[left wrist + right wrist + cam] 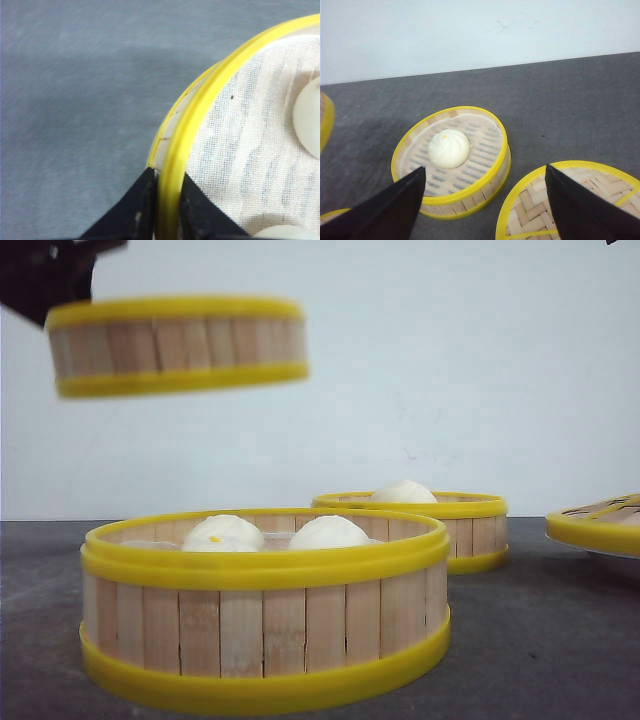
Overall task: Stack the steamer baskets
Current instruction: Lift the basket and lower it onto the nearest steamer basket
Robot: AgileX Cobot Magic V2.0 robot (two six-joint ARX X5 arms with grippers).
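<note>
Next, the left gripper releases the steamer basket atop the close basket (266,543) with three white buns. The held basket still hangs in the air, tilted slightly.
One steamer basket (178,346) hangs in the air at the upper left, tilted slightly, with my left gripper (169,200) shut on its yellow rim (200,115); white cloth and pale buns show inside it. A second steamer basket (265,610) with two white buns stands on the table close in front. A third steamer basket (420,520) (452,160) holding one bun stands farther back on the right. My right gripper (485,187) is open above the table, between that basket and the lid, holding nothing.
A woven lid (598,525) (570,202) with a yellow rim lies at the right edge, next to the third basket. The dark grey table (560,640) runs back to a white wall (450,370).
</note>
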